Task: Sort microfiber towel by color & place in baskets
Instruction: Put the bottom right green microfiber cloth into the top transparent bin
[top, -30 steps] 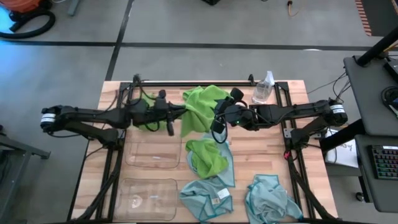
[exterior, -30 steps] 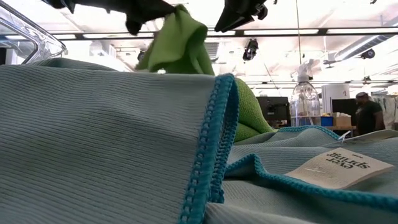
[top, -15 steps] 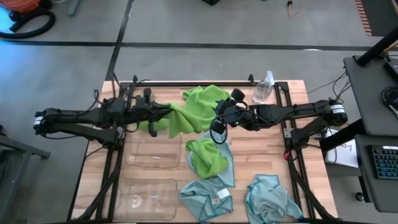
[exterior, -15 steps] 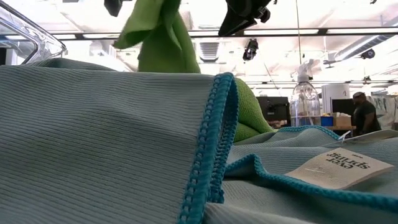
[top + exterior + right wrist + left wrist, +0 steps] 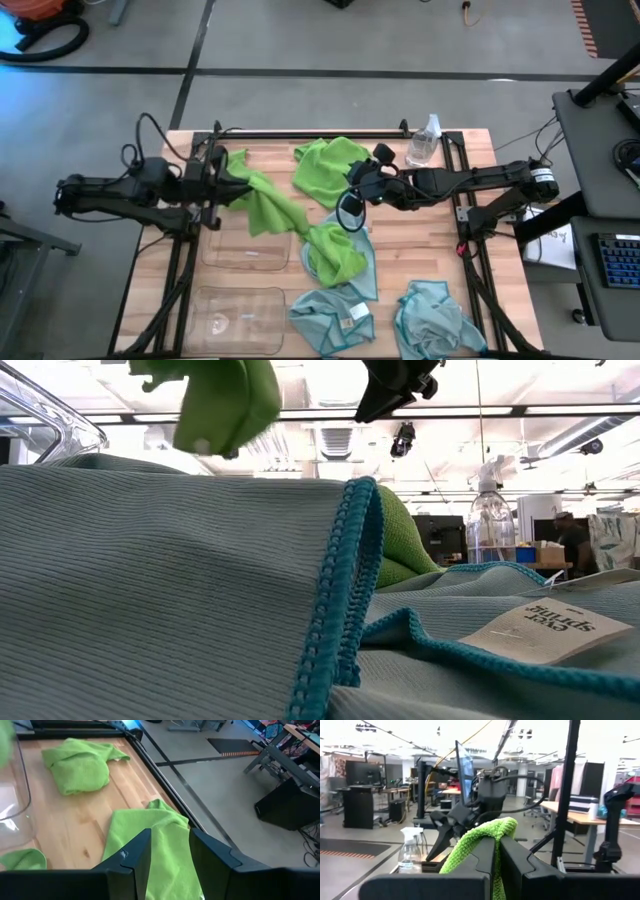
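Note:
Next, I put the lime green towel, which is over the table now, down with my left gripper inside the farther clear basket (image 5: 257, 246), past the one at the table's near edge.
My left gripper (image 5: 224, 173) is over the table's left side, shut on a lime green microfiber towel (image 5: 268, 205). That towel shows high in the low view (image 5: 225, 400). My right gripper (image 5: 350, 205) hovers open over the table's middle, above another green towel (image 5: 160, 840) that lies flat near the far edge (image 5: 325, 165). A third green towel (image 5: 335, 252) lies on a teal one. Two more teal towels (image 5: 330, 318) (image 5: 435, 320) lie at the near edge, one with a white tag (image 5: 545, 622). Two clear baskets (image 5: 222, 258) (image 5: 205, 330) sit at near left. My left gripper pinches the green towel between its two shut fingers (image 5: 520, 865) at a bunched fold (image 5: 487, 831) that bulges above the fingertips. The fingers lie level, pointing toward the table's right. The towel is lifted and hangs slack, trailing down toward the middle of the table (image 5: 295, 220).
A clear spray bottle (image 5: 424, 140) stands at the far right corner. Another green towel (image 5: 80, 765) lies on the wood near the far left. Black frame rails run along the far edge (image 5: 320, 133) and both sides. Bare wood shows right of the middle (image 5: 420, 250).
My left gripper has drawn back toward the table's left edge, staying shut on the green towel. The towel has come away from the far-middle green towel and risen. It now stretches out from the gripper toward the middle.

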Controlling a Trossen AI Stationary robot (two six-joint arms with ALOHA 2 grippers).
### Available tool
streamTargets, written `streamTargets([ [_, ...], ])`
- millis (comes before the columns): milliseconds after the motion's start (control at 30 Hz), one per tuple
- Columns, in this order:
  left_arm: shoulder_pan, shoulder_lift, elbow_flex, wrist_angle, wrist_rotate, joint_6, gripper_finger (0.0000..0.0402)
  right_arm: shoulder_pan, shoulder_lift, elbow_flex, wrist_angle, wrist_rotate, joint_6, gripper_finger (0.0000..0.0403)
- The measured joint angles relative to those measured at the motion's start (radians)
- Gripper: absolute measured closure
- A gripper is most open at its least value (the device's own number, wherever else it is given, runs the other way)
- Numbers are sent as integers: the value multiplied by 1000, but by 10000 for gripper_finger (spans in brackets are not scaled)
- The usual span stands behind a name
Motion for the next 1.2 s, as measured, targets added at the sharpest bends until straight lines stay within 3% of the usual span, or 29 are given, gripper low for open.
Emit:
streamTargets([
  [300, -26, -104, 0, -192, 1, -71, 401, 0, 0, 0, -116, -1, 109, 285],
  [567, -26, -143, -1, -450, -1, -270, 401, 0, 0, 0, -141, -1, 130, 289],
  [833, -26, -96, -2, -665, -2, -479, 401, 0, 0, 0, -141, -1, 129, 294],
  [1033, -27, -27, -19, -896, -1, -734, 401, 0, 0, 0, -141, -1, 127, 292],
  [1200, -32, 36, -69, -934, 47, -819, 401, 0, 1, 0, -141, -1, 126, 298],
])
